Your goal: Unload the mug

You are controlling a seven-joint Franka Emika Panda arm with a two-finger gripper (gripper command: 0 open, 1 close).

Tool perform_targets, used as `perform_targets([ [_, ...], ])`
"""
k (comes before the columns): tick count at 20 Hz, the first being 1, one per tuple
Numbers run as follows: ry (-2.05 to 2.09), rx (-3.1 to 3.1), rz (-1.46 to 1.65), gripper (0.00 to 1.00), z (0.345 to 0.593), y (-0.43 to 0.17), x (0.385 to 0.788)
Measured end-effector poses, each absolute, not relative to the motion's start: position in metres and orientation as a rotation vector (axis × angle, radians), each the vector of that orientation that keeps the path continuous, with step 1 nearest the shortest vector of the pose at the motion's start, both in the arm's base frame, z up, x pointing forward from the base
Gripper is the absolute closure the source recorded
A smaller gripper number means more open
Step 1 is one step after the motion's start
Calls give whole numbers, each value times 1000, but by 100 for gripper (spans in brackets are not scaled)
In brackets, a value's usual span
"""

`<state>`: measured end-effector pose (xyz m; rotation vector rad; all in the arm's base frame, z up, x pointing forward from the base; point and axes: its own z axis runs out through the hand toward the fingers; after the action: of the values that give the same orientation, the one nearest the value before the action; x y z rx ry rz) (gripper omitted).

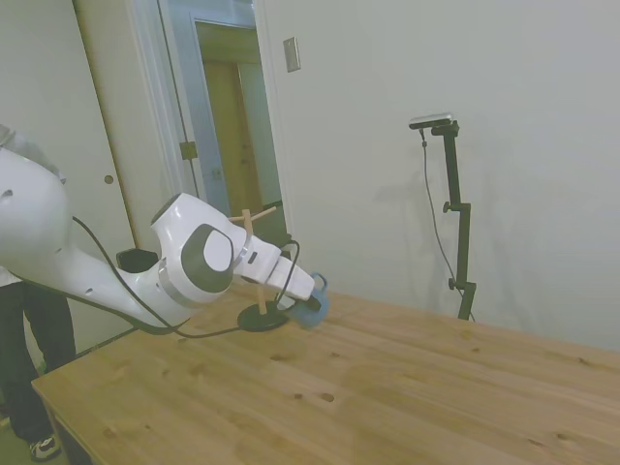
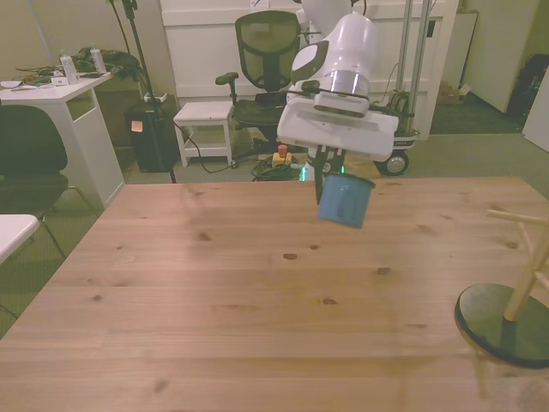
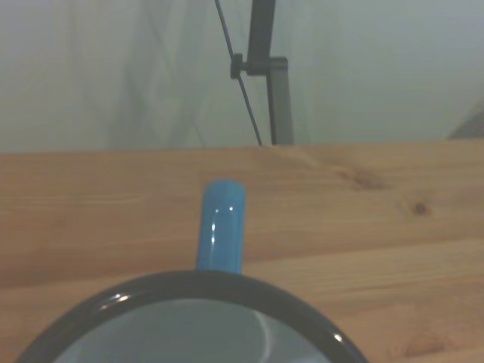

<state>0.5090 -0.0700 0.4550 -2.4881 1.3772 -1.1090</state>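
Observation:
The light-blue mug, now hanging tilted beside the peg stand, will be put down by my gripper on the dark knots in the open wooden table [image 1: 316, 399].
The light-blue mug [image 2: 344, 202] hangs tilted over the far half of the wooden table [image 2: 257, 292]. My gripper [image 2: 329, 174] grips its rim from above and is shut on it. In the side view the mug [image 1: 313, 306] sits at the tip of the gripper [image 1: 306, 294], low over the table, just beside the peg stand. The wrist view shows the mug's dark rim, pale interior [image 3: 189, 329] and blue handle [image 3: 221, 225] pointing away over the table boards.
A wooden peg stand with a dark round base [image 2: 504, 324] stands at the front view's right edge; in the side view the stand [image 1: 262, 316] is partly behind the arm. A person's legs [image 1: 29, 368] stand by the table's left corner. An office chair [image 2: 268, 51] lies beyond the far edge.

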Motion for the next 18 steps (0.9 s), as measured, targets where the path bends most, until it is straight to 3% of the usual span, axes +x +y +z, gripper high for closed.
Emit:
perform_targets([
  [4, 1419, -2540, -844, 100, 438, -78, 506],
  [9, 1401, -2582, -690, 100, 489, -142, 510],
  [11, 1359, -2617, -613, 100, 497, -155, 512],
  [18, 1174, -2769, -384, 100, 470, -153, 532],
])
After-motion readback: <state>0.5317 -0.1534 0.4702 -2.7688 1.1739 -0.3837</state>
